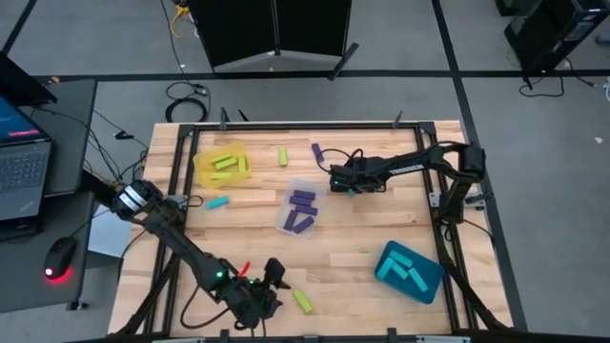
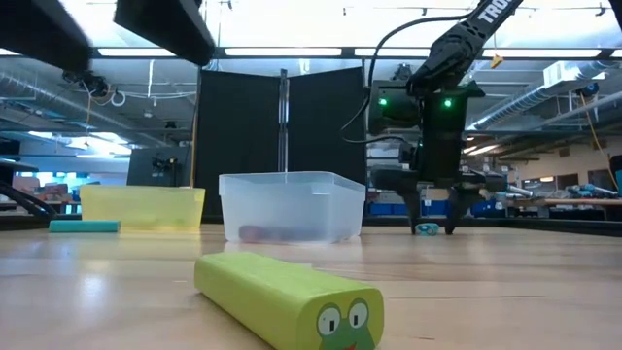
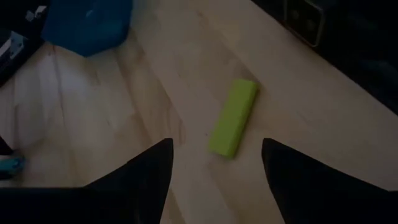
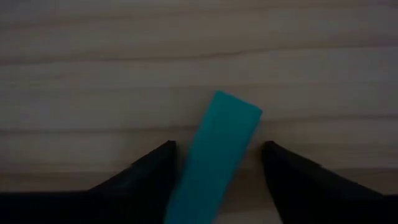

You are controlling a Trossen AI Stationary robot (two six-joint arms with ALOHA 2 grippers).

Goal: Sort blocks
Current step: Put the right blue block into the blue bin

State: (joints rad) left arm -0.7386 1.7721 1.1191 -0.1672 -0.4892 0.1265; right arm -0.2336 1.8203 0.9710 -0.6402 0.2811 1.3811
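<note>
Next, I bring the fingers of my left gripper closed on the middle of the lime-green block (image 1: 302, 301) (image 3: 234, 119), which is lying near the table's near edge.
My right gripper (image 1: 349, 188) is open and low over the table, to the right of the clear tray (image 1: 300, 211). Its fingers stand on either side of a cyan block (image 4: 214, 155) that lies flat on the wood, with a gap on both sides. The low view shows that block (image 2: 426, 228) between the fingertips. My left gripper (image 1: 274, 278) is open near the table's near edge. A lime-green block (image 3: 233, 117) lies flat on the table just ahead of it. Loose on the table are two green blocks (image 1: 283, 155), a purple block (image 1: 315, 151) and two cyan blocks (image 1: 217, 202).
The yellow tray (image 1: 222, 164) holds green blocks, the clear tray holds purple ones, and the teal tray (image 1: 410, 272) at the near right holds cyan ones. A laptop (image 1: 21, 162) and a mouse (image 1: 59, 259) sit off the table's left. Bare wood lies between the trays.
</note>
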